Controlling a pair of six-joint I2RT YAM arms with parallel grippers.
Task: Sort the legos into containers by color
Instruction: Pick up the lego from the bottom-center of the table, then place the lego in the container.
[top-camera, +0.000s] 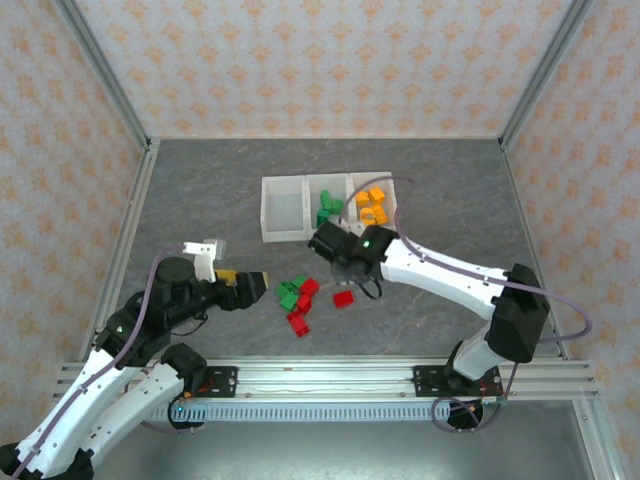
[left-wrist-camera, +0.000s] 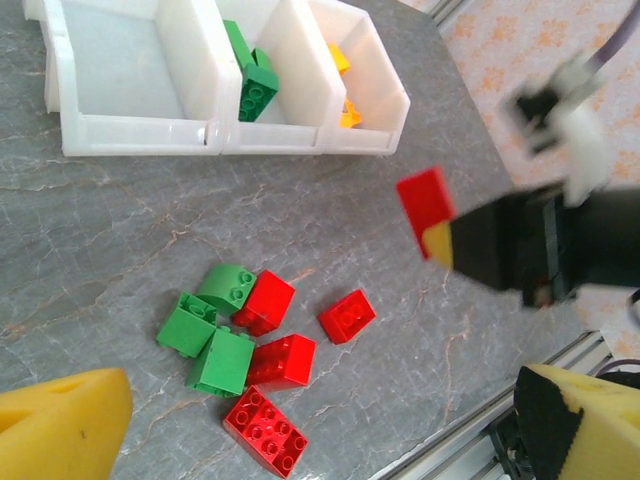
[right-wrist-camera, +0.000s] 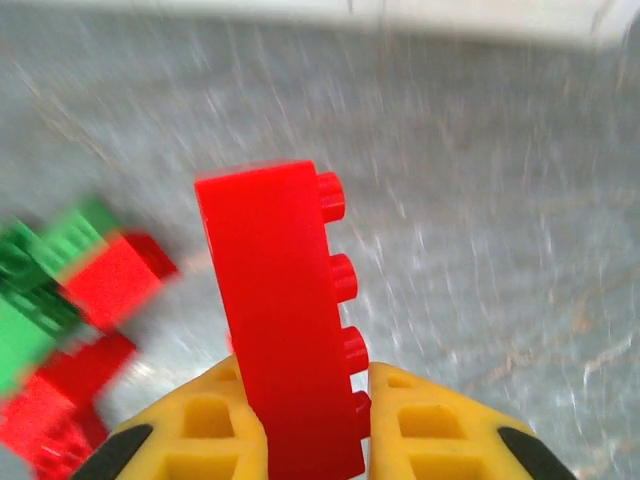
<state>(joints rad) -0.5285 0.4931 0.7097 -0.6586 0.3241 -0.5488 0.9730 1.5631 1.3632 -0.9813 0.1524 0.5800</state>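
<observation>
I should use my right gripper to set the long red lego down in the empty container (top-camera: 279, 210) that sits beside the green legos.
My right gripper (right-wrist-camera: 310, 430) is shut on a long red lego (right-wrist-camera: 285, 320), held upright between its yellow fingers (right-wrist-camera: 200, 440) above the table. In the top view this gripper (top-camera: 333, 248) hovers just in front of the containers (top-camera: 283, 238). The left bin is empty, the middle one holds green legos (top-camera: 327, 208), and the right one holds orange legos (top-camera: 372, 205). A pile of red and green legos (top-camera: 297, 298) lies on the table, with one red brick (top-camera: 343, 298) apart. My left gripper (top-camera: 250, 288) is open beside the pile, its jaws spread wide and pointed toward it (left-wrist-camera: 322, 410).
The held red brick (left-wrist-camera: 425, 200) hangs right of the pile in the left wrist view. A metal rail (top-camera: 320, 380) runs along the near table edge. Frame posts and patterned walls enclose the table.
</observation>
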